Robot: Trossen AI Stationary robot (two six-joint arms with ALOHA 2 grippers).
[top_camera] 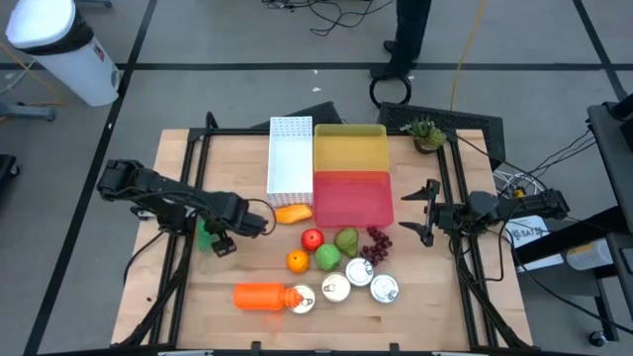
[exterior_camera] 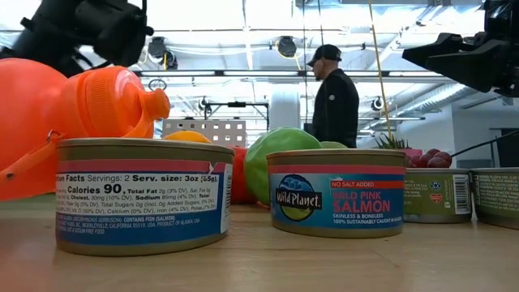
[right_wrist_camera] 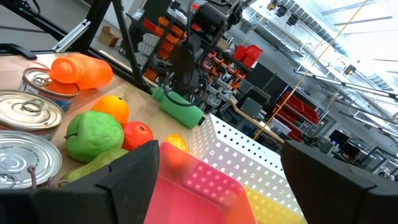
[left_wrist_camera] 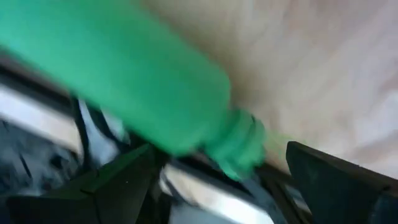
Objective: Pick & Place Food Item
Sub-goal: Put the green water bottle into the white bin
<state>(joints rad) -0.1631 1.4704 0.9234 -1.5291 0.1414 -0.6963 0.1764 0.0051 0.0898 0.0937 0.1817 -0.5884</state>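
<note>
The green bottle's neck slants across my left gripper's open fingers. Next, I line up with the bottle and grip the bottle's wide body [left_wrist_camera: 140, 78] near its bottom.
A green plastic bottle [top_camera: 205, 234] lies on its side near the table's left side. My left gripper [top_camera: 222, 241] is right at it. In the left wrist view the bottle's neck [left_wrist_camera: 239, 146] shows between the open fingers of the left gripper [left_wrist_camera: 230, 186]. Food lies at the table's middle: a red apple [top_camera: 312, 238], an orange [top_camera: 298, 261], a green apple [top_camera: 327, 258], a pear [top_camera: 346, 239], grapes [top_camera: 378, 242] and an orange-yellow piece [top_camera: 293, 213]. My right gripper [top_camera: 425, 213] waits open, right of the red bin [top_camera: 353, 198]. My left gripper stands with one open finger [left_wrist_camera: 124, 180] close under the green bottle's body [left_wrist_camera: 137, 81] and the other finger [left_wrist_camera: 336, 180] apart from the neck. The view is blurred, so I cannot tell whether a finger touches the bottle.
A white perforated bin [top_camera: 291, 153] and a yellow bin [top_camera: 349, 148] sit at the far middle, beside and behind the red one. Several tins [top_camera: 359, 272] and an orange bottle [top_camera: 259, 296] lie near the near edge. A small plant [top_camera: 427, 132] stands at the far right. A person [exterior_camera: 334, 101] is behind the table.
</note>
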